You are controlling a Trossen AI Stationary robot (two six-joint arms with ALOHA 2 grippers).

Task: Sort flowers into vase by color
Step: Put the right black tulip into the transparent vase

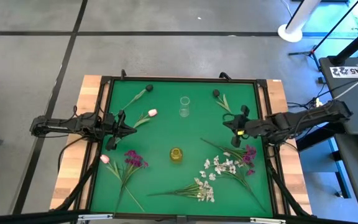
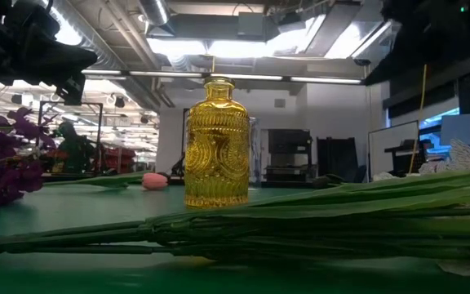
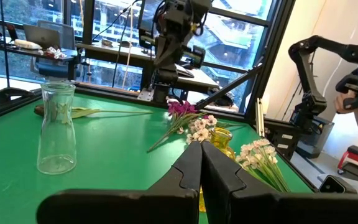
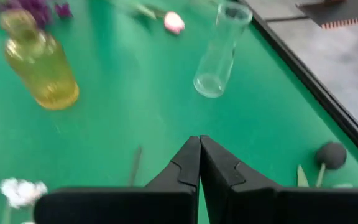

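Next, I move my right gripper to the nearby dark bud, closing on the dark bud's stem (image 1: 230, 111) just under the leaves.
Both grippers are shut and hold nothing. My left gripper (image 1: 127, 126) (image 3: 201, 151) hovers at the table's left, beside a pink tulip (image 1: 152, 112). My right gripper (image 1: 230, 121) (image 4: 199, 143) hovers at the right, near a dark bud (image 1: 216, 93) (image 4: 332, 154). A clear glass vase (image 1: 184, 107) (image 3: 57, 127) (image 4: 220, 51) stands upright at centre far. A yellow glass vase (image 1: 176, 155) (image 2: 216, 144) (image 4: 40, 61) stands at centre near. Magenta clusters (image 1: 135, 158) (image 1: 248, 154), white sprays (image 1: 222, 167) (image 1: 205, 190), a second pink tulip (image 1: 105, 158) and another dark bud (image 1: 148, 88) lie flat on the green mat.
A raised dark frame (image 1: 182, 80) borders the green mat. Green stems (image 2: 300, 220) lie across the near foreground of the low view. Bare mat lies between the two vases and the grippers. Desks and equipment stand beyond the table.
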